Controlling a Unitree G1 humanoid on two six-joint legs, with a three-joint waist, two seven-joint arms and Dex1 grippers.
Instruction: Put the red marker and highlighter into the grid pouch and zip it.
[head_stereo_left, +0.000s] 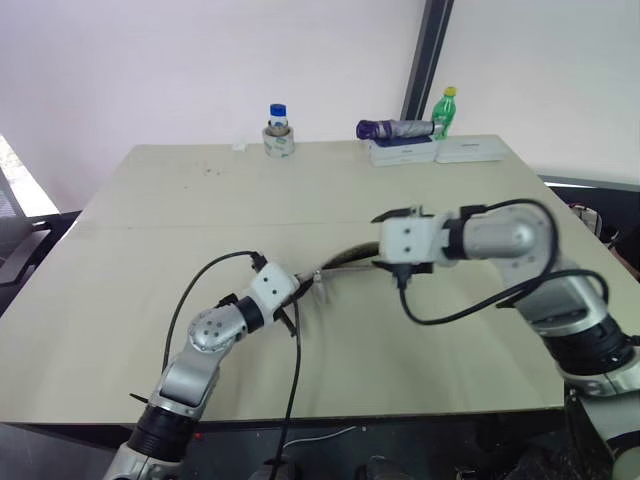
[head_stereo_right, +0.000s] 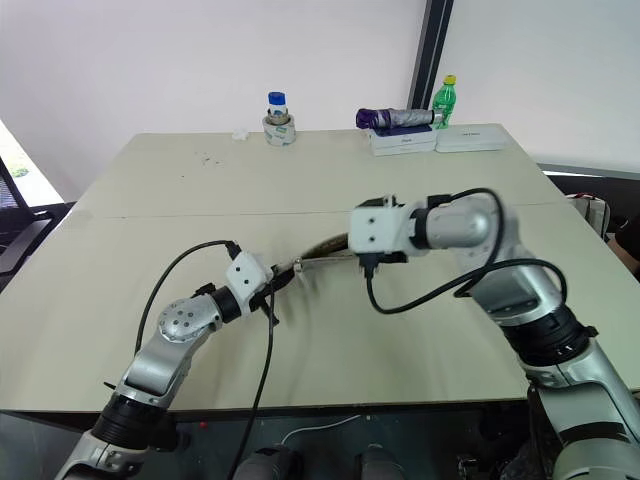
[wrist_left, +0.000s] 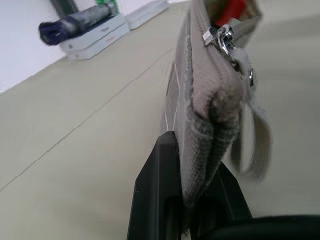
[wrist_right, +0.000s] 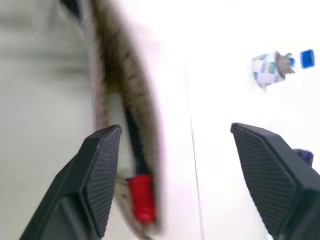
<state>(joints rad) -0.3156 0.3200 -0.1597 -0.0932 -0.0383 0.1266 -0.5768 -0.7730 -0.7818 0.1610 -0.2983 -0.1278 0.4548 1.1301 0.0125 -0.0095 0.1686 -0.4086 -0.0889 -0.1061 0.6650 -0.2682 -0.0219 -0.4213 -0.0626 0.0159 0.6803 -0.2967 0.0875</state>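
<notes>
The zipper pull is at my left gripper's end, far from my open right gripper, which should come over and pinch the tab (head_stereo_left: 320, 291) before zipping.
My left gripper (wrist_left: 197, 155) is shut on one end of the grid pouch (wrist_left: 200, 95), holding it up on edge above the table; the zipper pull (wrist_left: 224, 36) sits near that end. The pouch (head_stereo_left: 345, 262) stretches from this gripper toward my right one. The right gripper (wrist_right: 176, 129) hovers open just over the pouch's gaping mouth, gripping nothing. Inside the opening lies the red marker (wrist_right: 141, 196), black barrel with its red cap end toward the camera. Beside it is a pale shape that looks like the highlighter (wrist_right: 118, 127).
Along the far edge of the beige table (head_stereo_left: 150, 250) stand a blue-capped bottle on a tape roll (head_stereo_left: 278, 130), a folded purple umbrella (head_stereo_left: 395, 128) on white boxes (head_stereo_left: 405, 151), and a green bottle (head_stereo_left: 446, 110). Cables hang from both wrists.
</notes>
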